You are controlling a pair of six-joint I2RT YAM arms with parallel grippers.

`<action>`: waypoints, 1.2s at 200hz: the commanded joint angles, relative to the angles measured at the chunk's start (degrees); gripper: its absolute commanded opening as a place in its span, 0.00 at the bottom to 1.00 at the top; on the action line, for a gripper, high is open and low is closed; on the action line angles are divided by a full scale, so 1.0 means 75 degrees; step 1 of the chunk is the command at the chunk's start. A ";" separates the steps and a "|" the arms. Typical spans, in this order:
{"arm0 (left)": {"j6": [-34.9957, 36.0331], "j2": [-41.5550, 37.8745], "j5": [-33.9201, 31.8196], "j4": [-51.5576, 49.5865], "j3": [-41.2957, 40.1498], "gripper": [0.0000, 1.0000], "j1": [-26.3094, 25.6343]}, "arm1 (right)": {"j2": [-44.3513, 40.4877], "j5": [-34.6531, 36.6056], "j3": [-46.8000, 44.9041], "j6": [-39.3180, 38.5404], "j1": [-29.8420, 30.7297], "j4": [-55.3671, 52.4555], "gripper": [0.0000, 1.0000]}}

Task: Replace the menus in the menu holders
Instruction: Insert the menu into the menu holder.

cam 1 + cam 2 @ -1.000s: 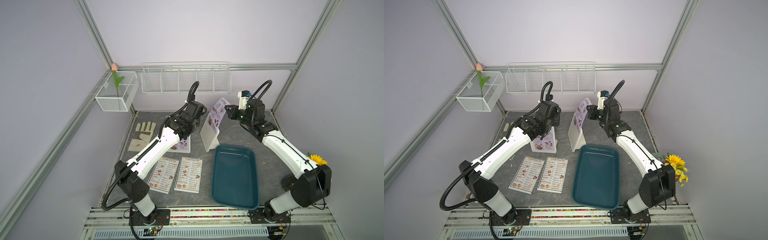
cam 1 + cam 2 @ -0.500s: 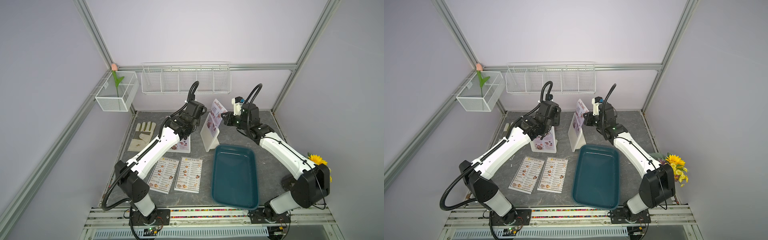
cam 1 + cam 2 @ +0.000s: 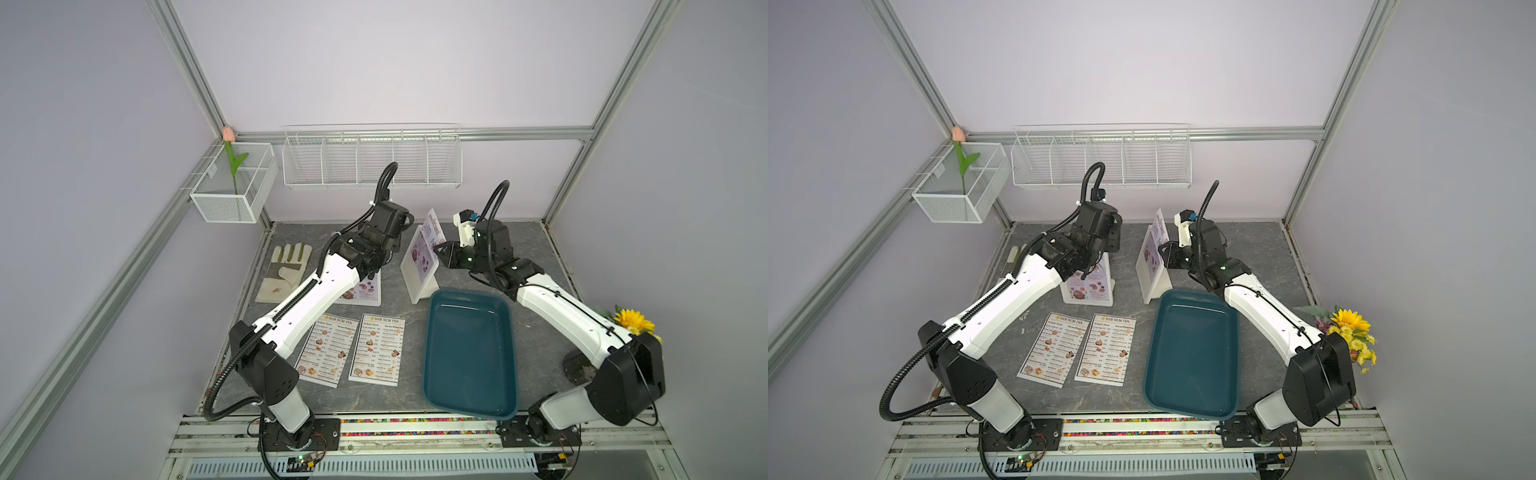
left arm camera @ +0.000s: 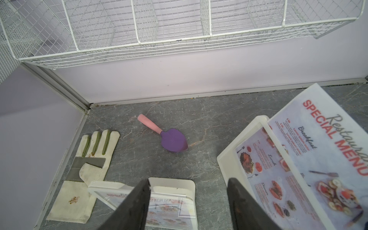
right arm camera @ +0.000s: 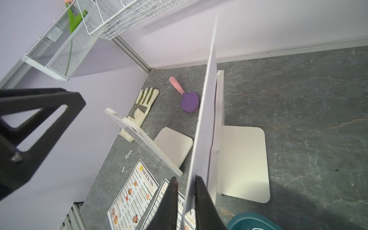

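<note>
The SPECIAL MENU sheet's top tilts up from the menu holder, so next I grip the sheet's top edge (image 3: pixel 442 232) near its middle with my right gripper and push it down.
A red-headed SPECIAL MENU sheet (image 3: pixel 434 225) (image 3: pixel 1159 225) (image 4: pixel 328 139) sticks up tilted out of the right menu holder (image 3: pixel 417 276) (image 3: pixel 1152 276) (image 5: pixel 245 159). My right gripper (image 3: pixel 439 252) (image 5: pixel 185 179) straddles the side edge of that sheet (image 5: pixel 207 99). Its jaws stand slightly apart, one finger touching the paper and a gap at the other. My left gripper (image 4: pixel 188 181) hangs open over the left menu holder (image 3: pixel 1088 289) (image 4: pixel 171 185), which has a SPECIAL MENU sheet in it. Two DIM SUM INN menus (image 3: pixel 328 349) (image 3: pixel 378 349) lie flat at the front.
A dark teal tray (image 3: pixel 469 353) lies just in front of the right holder. A work glove (image 3: pixel 284 272) and a purple trowel (image 4: pixel 173 139) with a pink handle lie at the back left. White wire baskets (image 3: pixel 372 158) hang on the back wall. A sunflower (image 3: pixel 631 322) stands at the right edge.
My right gripper carried the SPECIAL MENU sheet left and down to the right holder, and its jaws have now loosened on the paper. The left arm has stayed still.
</note>
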 commanded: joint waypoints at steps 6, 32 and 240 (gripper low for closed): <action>-0.0164 -0.0079 -0.0018 0.0016 0.0085 0.64 -0.0008 | -0.0030 -0.0182 0.0416 -0.0338 -0.0161 -0.0534 0.29; -0.0136 -0.0108 -0.0068 0.0016 0.0067 0.64 -0.0008 | 0.0047 -0.0273 0.0810 -0.0514 -0.0474 -0.0682 0.37; -0.0055 0.0063 -0.0183 0.0005 0.0237 0.64 -0.0008 | 0.1408 -0.1535 0.2023 -0.0763 -0.1326 -0.0790 0.28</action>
